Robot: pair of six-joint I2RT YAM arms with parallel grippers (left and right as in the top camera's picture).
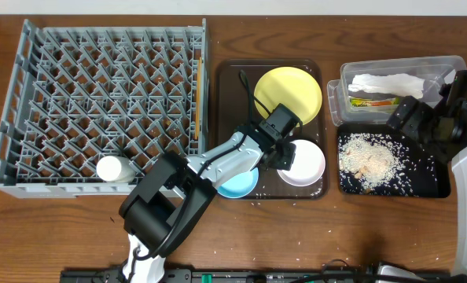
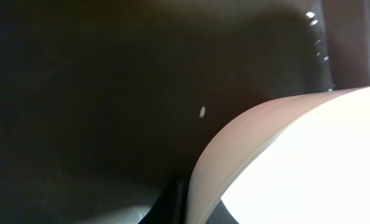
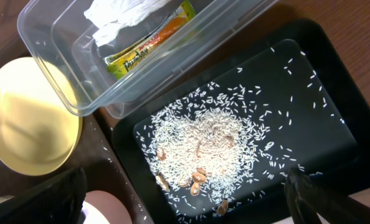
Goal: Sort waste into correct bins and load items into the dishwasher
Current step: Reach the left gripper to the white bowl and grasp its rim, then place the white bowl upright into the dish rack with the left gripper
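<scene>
I will use my left gripper to set the white bowl upright in the grey dish rack (image 1: pixel 156 114) between the cup-like object and the chopsticks.
On the brown serving tray, my left gripper (image 1: pixel 287 157) is shut on the left rim of the white bowl (image 1: pixel 306 165). In the left wrist view that rim (image 2: pixel 278 162) fills the right side, with a dark finger (image 2: pixel 172 202) against it. The light blue bowl (image 1: pixel 240 185) lies under the left arm, and the yellow plate (image 1: pixel 290 90) is behind. Thin chopsticks (image 1: pixel 196 90) lie along the right side of the grey dish rack (image 1: pixel 29 102). My right gripper (image 3: pixel 188 199) hangs open over the rice (image 3: pixel 216 137) in the black tray (image 3: pixel 334 124). The clear tub (image 3: pixel 66 87) holds the napkin (image 3: pixel 126 12) and sachet (image 3: pixel 151 43).
A white cup-like object (image 1: pixel 113 169) lies on its side at the rack's front edge. The brown serving tray (image 1: pixel 226 94) sits between the rack and the two bins. Stray rice grains dot the tray and the wooden table near the black tray.
</scene>
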